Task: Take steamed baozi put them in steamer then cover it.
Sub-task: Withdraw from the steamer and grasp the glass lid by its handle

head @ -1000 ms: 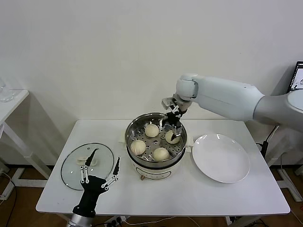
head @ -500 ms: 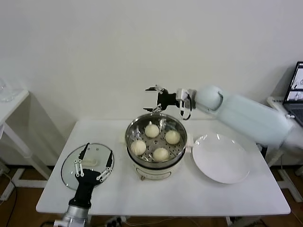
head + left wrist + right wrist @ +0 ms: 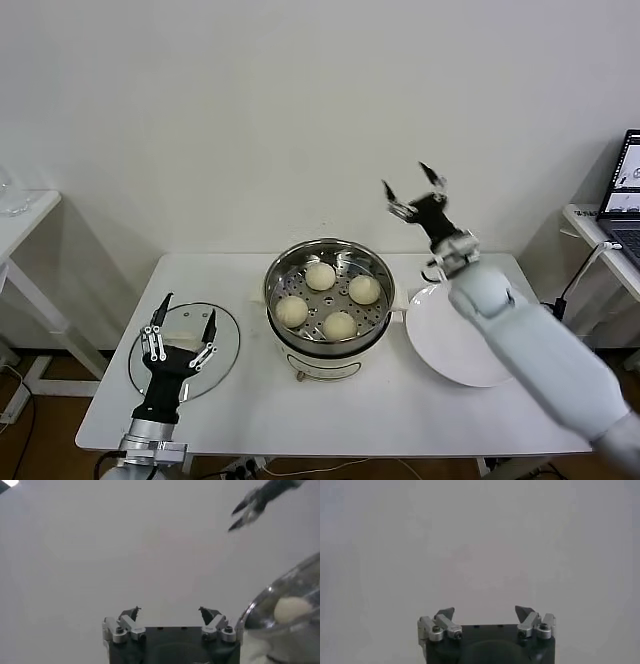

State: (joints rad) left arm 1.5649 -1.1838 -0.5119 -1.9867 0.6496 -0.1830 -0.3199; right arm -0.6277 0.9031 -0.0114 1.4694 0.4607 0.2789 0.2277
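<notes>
Next, my left gripper closes on the white handle [image 3: 184,342] of the glass lid, because the steamer is full of baozi and should be covered next.
The steamer [image 3: 273,287], a shiny steel pot on a white base, stands uncovered mid-table. Several steamed baozi lie on its perforated tray, among them one at the back [image 3: 320,276] and one at the front [image 3: 340,326]. My right gripper [image 3: 405,178] is open and empty, raised high to the right of the steamer with its fingers pointing up at the wall. My left gripper [image 3: 186,312] is open over the glass lid [image 3: 226,348] lying flat at the table's left, with nothing between its fingers. The left wrist view shows the open left gripper [image 3: 169,611], the steamer [image 3: 300,580] and one baozi [image 3: 292,609].
An empty white plate [image 3: 440,345] lies right of the steamer, partly under my right arm. A laptop [image 3: 626,185] sits on a stand at the far right, and a side table [image 3: 22,215] at the far left. The right wrist view holds only its open gripper [image 3: 484,611] and wall.
My right gripper has lifted out of the steamer, leaving a baozi inside, and swung up and right. My left gripper has moved left over the lid.
</notes>
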